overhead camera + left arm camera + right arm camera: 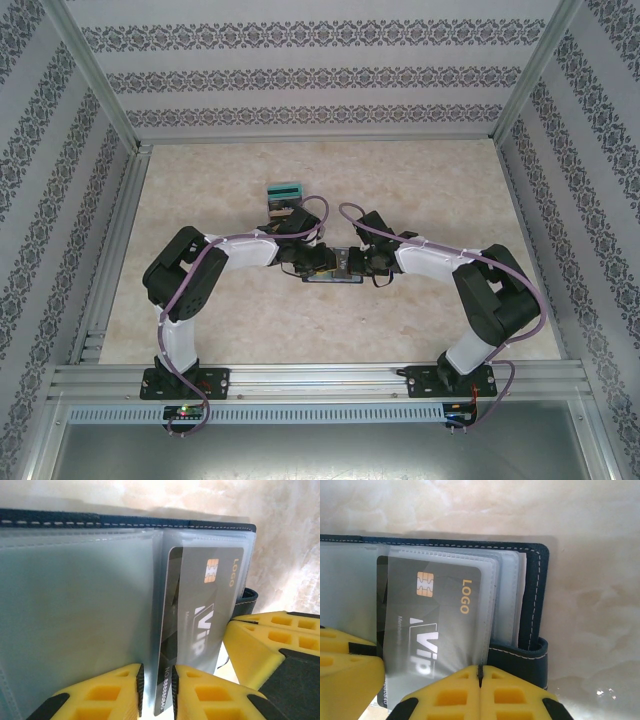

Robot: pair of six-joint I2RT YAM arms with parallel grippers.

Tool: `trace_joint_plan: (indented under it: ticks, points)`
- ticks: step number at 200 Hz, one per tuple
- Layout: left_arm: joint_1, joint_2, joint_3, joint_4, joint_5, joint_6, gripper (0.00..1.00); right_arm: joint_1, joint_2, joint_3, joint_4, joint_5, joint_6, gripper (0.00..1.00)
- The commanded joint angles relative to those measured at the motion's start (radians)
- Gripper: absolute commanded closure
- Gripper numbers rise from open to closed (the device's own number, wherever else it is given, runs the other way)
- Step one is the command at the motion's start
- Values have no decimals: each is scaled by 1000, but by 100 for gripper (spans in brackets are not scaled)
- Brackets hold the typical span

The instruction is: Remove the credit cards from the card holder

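Observation:
The dark credit card is still mostly inside the clear sleeve, so next I take the card's exposed strip (166, 667) with my left gripper and slide more out before lifting.
The navy card holder (333, 277) lies open on the table between my two grippers. Its clear sleeves (75, 605) spread out from the stitched navy edge (125, 521). A dark credit card (210, 605) marked VIP and LOGO sits in one sleeve, with its edge strip slid out past the sleeve. My left gripper (156, 685) stands narrowly open around that strip. The right-hand pad touches the card and a small gap shows on the other side. My right gripper (481, 672) is shut on the rim of the clear sleeve (492, 605) over the card (435, 615), beside the snap tab (520, 657).
A tan box with a teal top (283, 193) stands just behind the left arm's wrist. My right gripper's yellow finger (260, 640) sits close to the card's right side. Metal rails (320, 378) line the near edge and patterned walls enclose the marbled table (450, 200).

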Motion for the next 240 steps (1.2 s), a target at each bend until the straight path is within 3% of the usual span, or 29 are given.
trace_joint_plan:
  ticks: [1, 89, 112, 127, 147, 240]
  points:
    - [4, 19, 15, 24, 14, -15, 79, 13, 17, 11, -20, -9, -8, 93]
    - [5, 22, -2, 91, 66, -29, 82, 15, 23, 13, -18, -9, -5, 93]
    - [5, 23, -2, 96, 69, -32, 87, 15, 23, 14, -18, -7, -5, 93]
    - [6, 21, -7, 99, 69, -35, 98, 15, 26, 16, -20, -6, -5, 93]
    - [13, 12, -22, 108, 65, -43, 100, 13, 26, 13, -19, -2, -4, 93]
    - [49, -63, -113, 119, 36, -43, 100, 5, 21, 4, -19, 0, -4, 94]
